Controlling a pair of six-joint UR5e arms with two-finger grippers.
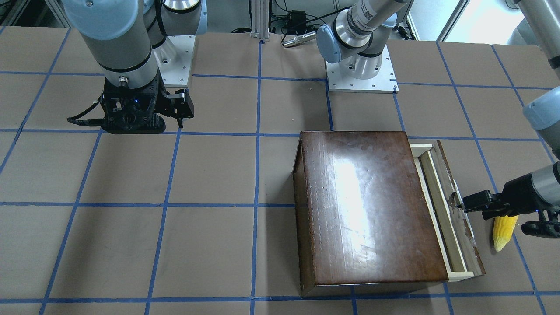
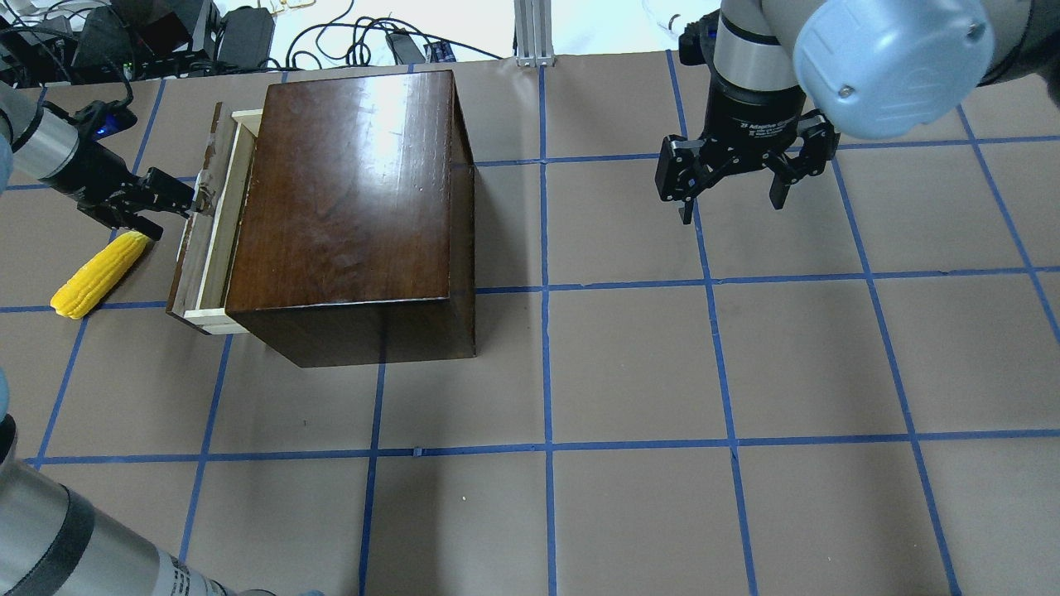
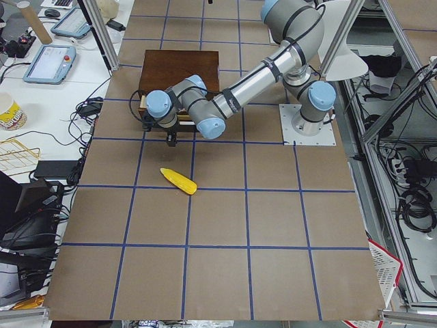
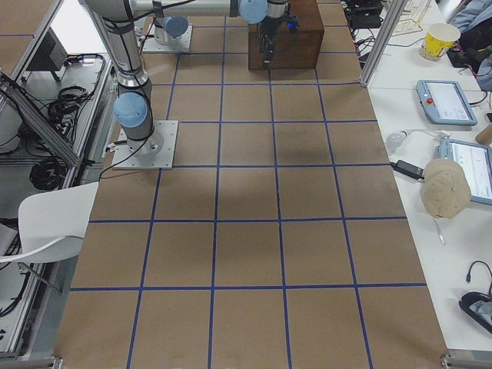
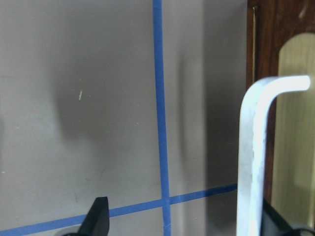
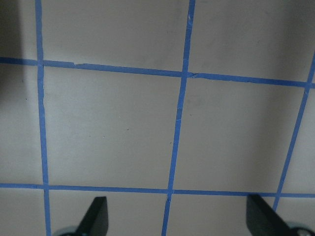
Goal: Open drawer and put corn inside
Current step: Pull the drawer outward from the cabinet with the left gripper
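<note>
It's too early for my left gripper to go to the yellow corn just outside the drawer and close on the corn's thick end (image 1: 507,220); the drawer is only partly open, and my left gripper should pull it farther out first.
The glossy dark-brown box (image 2: 348,182) stands on the table, and the drawer (image 2: 211,223) is pulled out a little on its side, showing a strip of pale wood (image 1: 442,210). My left gripper (image 2: 178,203) is at the drawer front and open. In the left wrist view the whitish handle (image 5: 251,147) lies between its fingers, close to the right one (image 5: 275,221). The yellow corn (image 2: 99,273) lies on the table just outside the drawer, beside that gripper (image 1: 459,203), and also shows in the front view (image 1: 503,229). My right gripper (image 2: 730,203) hangs open and empty over the table.
The brown table (image 2: 629,364) has a blue tape grid. The arm bases (image 1: 361,74) stand at the robot's edge. Cables and power bricks (image 2: 248,33) lie past the far edge behind the box. Tablets and a cup (image 4: 442,38) sit on side benches.
</note>
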